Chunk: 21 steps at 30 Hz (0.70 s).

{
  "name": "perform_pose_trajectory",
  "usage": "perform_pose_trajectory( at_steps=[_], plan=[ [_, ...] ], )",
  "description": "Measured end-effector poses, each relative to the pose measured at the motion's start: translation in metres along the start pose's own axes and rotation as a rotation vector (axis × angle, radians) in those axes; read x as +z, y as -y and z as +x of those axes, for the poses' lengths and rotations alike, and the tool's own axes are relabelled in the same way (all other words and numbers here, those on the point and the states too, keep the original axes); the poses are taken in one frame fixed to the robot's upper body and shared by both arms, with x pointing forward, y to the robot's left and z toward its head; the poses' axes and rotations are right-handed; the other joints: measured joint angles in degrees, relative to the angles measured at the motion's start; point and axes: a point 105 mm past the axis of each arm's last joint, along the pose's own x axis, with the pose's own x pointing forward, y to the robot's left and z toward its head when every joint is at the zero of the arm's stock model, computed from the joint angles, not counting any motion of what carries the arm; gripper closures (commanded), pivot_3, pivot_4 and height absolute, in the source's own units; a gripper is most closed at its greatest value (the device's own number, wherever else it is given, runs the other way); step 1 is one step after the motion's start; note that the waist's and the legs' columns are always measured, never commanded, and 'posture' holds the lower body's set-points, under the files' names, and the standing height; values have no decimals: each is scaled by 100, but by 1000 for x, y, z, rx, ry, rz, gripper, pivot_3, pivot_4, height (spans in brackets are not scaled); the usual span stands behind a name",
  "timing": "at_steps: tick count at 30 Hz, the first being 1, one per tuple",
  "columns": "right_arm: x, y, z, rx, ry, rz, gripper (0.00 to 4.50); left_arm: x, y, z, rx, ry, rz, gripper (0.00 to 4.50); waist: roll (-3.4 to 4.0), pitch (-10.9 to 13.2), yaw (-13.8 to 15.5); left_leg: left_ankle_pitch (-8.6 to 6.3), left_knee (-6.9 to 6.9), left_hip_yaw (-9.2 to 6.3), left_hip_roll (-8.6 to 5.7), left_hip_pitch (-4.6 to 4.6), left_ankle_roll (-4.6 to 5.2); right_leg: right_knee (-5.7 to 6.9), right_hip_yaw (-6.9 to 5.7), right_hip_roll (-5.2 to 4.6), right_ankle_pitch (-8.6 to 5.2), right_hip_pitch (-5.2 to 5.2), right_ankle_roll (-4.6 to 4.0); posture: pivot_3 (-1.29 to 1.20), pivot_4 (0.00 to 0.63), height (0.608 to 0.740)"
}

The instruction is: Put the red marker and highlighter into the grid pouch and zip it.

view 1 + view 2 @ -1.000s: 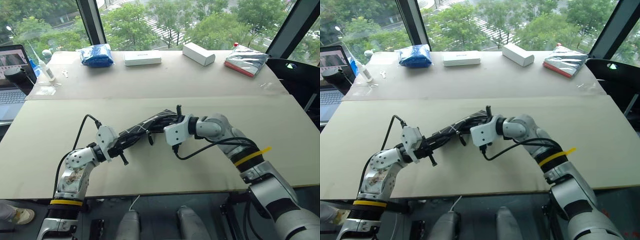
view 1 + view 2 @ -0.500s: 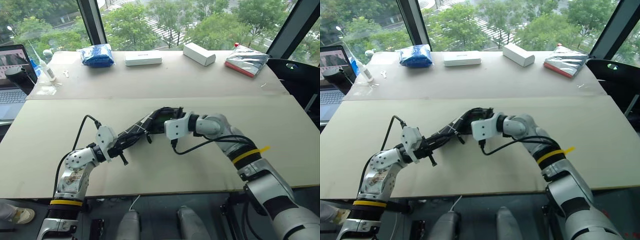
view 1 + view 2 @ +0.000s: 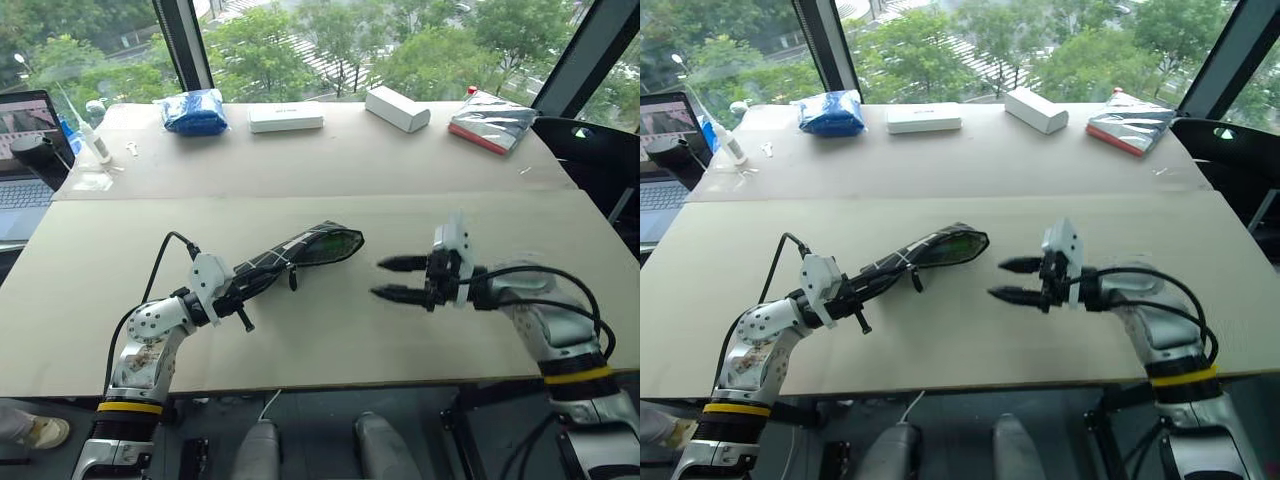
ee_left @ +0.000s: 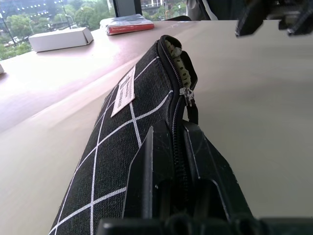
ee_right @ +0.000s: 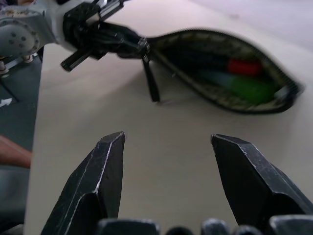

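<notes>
The grid pouch's opening still gapes past the zipper pull, so I will take the hanging zipper pull [image 3: 293, 279] with my right gripper and draw it to the opening's far end.
My left gripper [image 3: 232, 290] is shut on the near end of the grid pouch [image 3: 300, 252], clamping it along the zipper seam [image 4: 178, 161] and holding it above the table. The pouch's mouth gapes open toward the right, and the zipper pull [image 4: 188, 100] hangs partway along. In the right wrist view the red marker [image 5: 244, 67] and the green end of the highlighter [image 5: 249, 88] lie inside the open mouth. My right gripper [image 3: 377, 278] is open and empty, a short way right of the mouth and pointing at it.
Along the table's far edge lie a blue bundle [image 3: 194, 110], two white boxes [image 3: 286, 116] [image 3: 397, 107] and a red-edged silver packet [image 3: 492, 122]. A laptop [image 3: 25, 150] and a small bottle [image 3: 90, 135] stand at the far left.
My right gripper has come away from the pouch's mouth, drawn back to the right, rolled over and opened. The left gripper and the pouch have stayed in place.
</notes>
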Motion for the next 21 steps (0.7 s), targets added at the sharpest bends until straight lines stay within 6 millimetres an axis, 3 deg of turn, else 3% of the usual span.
perform_pose_trajectory(
  at_steps=[8,13,21],
  plan=[
    [-9,-24,80,-44,0,85,1389,1,2,2,-12,3,0,4500,-1,0,40,1,8,-1,-6,-15,-2,-1,-1,-6,14,-7,-22,0,150,740],
    [11,-15,97,-89,25,55,1389,1,2,2,-14,3,0,4500,0,0,63,1,8,-1,-5,-14,-2,-2,-3,-5,14,-7,-21,0,150,740],
    [8,3,110,-154,-21,33,1389,1,2,2,-15,5,-2,4500,0,0,49,1,6,-2,-4,-13,-2,-1,-4,-5,15,-9,-23,0,150,740]
  ],
)
